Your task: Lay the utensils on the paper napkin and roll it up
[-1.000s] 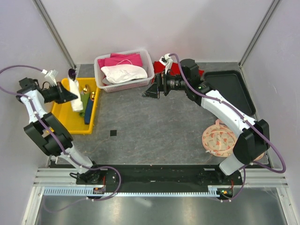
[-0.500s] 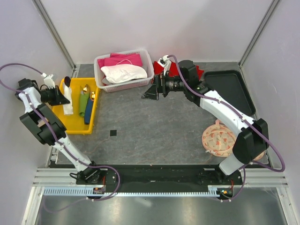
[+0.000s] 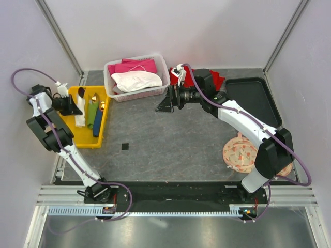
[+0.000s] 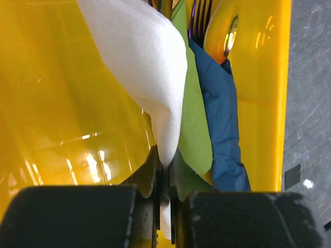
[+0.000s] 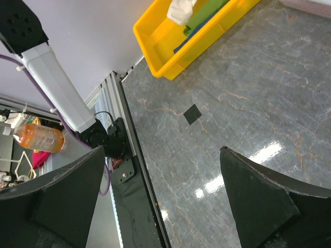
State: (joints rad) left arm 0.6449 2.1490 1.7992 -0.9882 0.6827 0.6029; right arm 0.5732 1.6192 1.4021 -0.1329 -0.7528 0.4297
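Note:
The robot's left gripper should release the off-white paper napkin, which hangs down into the tray now, in the yellow tray, snug (image 3: pixel 83 115) (image 4: pixel 168 111) against the green napkin wrapped around utensils.
My left gripper (image 3: pixel 73 105) is shut around the off-white paper napkin (image 3: pixel 80 115) rolled around utensils, which hangs down into the yellow tray (image 3: pixel 101 135). In the left wrist view the napkin (image 4: pixel 145 67) is pinched between the fingers of the gripper (image 4: pixel 166 166). The green napkin wrapped around utensils and the blue one (image 4: pixel 222 113) lie beside it, with a gold end (image 4: pixel 228 33) and purple tines (image 4: pixel 199 20) beyond. My right gripper (image 3: pixel 166 103) is open and empty above the table, in front of the basket.
A white basket (image 3: pixel 166 73) with pink and white fabric stands at the back. A red cloth (image 3: pixel 215 77) and a black tray (image 3: pixel 251 96) are at the back right. A round patterned mat (image 3: pixel 241 153) lies at the right. A small black square (image 3: pixel 125 146) marks the table.
My left gripper has pulled back toward the left wall and lowered the napkin into the yellow tray. My right gripper has shifted only slightly.

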